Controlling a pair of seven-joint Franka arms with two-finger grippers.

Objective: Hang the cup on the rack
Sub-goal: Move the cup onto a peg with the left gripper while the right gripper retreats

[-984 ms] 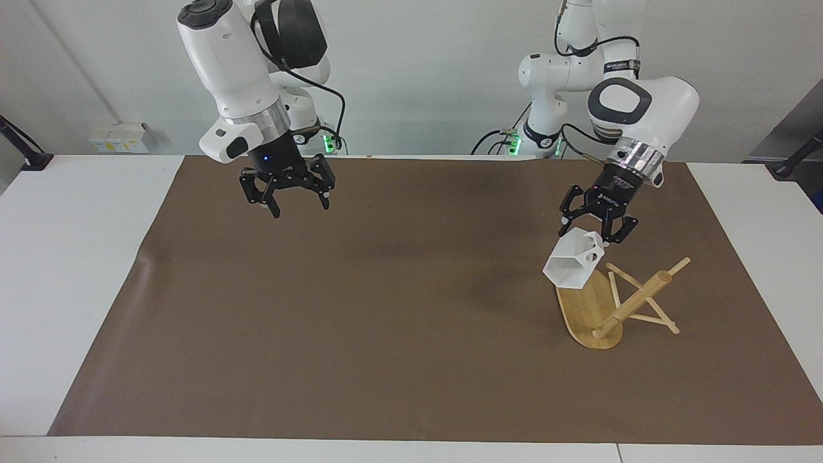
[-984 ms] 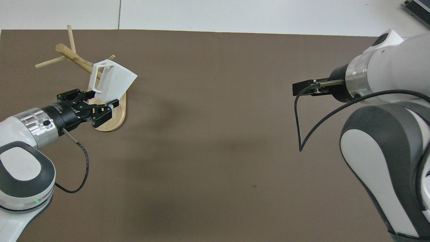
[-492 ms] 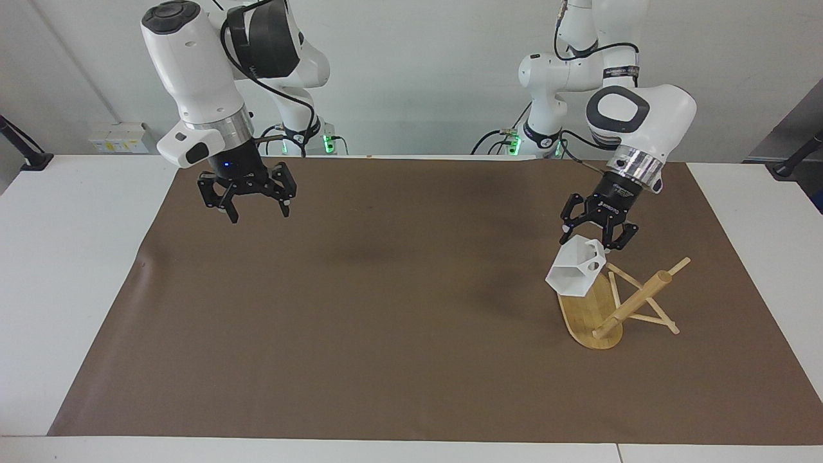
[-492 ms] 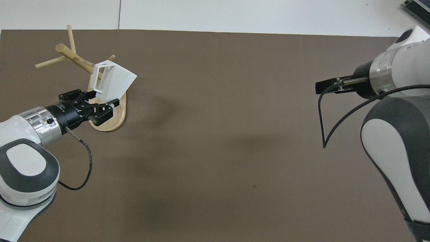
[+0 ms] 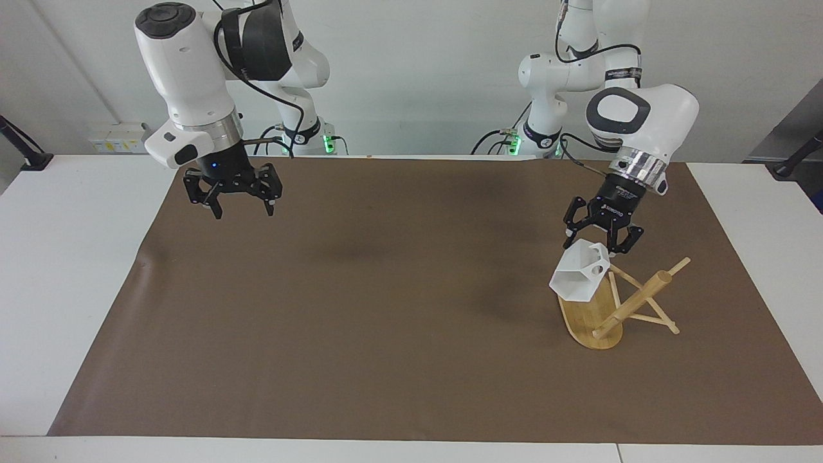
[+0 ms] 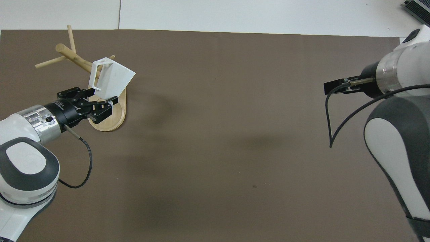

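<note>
Next, I release the white cup, now tilted over the rack's oval base, with my left gripper on the upper peg pointing from the rack's post (image 6: 96, 68) toward the oval base.
The white faceted cup (image 5: 577, 278) hangs tilted over the oval base of the bamboo rack (image 5: 590, 321), its pierced handle turned toward the pegs. My left gripper (image 5: 598, 246) is closed on the cup's base. In the overhead view the cup (image 6: 112, 80) lies between the left gripper (image 6: 100, 101) and the rack's post (image 6: 72, 55). I cannot tell whether the handle touches a peg. My right gripper (image 5: 244, 212) hangs open and holds nothing, over the brown mat at the right arm's end of the table.
A brown mat (image 5: 386, 321) covers most of the white table (image 5: 64, 270). The rack stands on it toward the left arm's end. A black cable (image 6: 331, 114) loops under the right arm's wrist.
The right arm has drawn back toward its own end of the table, its gripper still open. The left gripper has shifted the cup slightly toward the rack's pegs.
</note>
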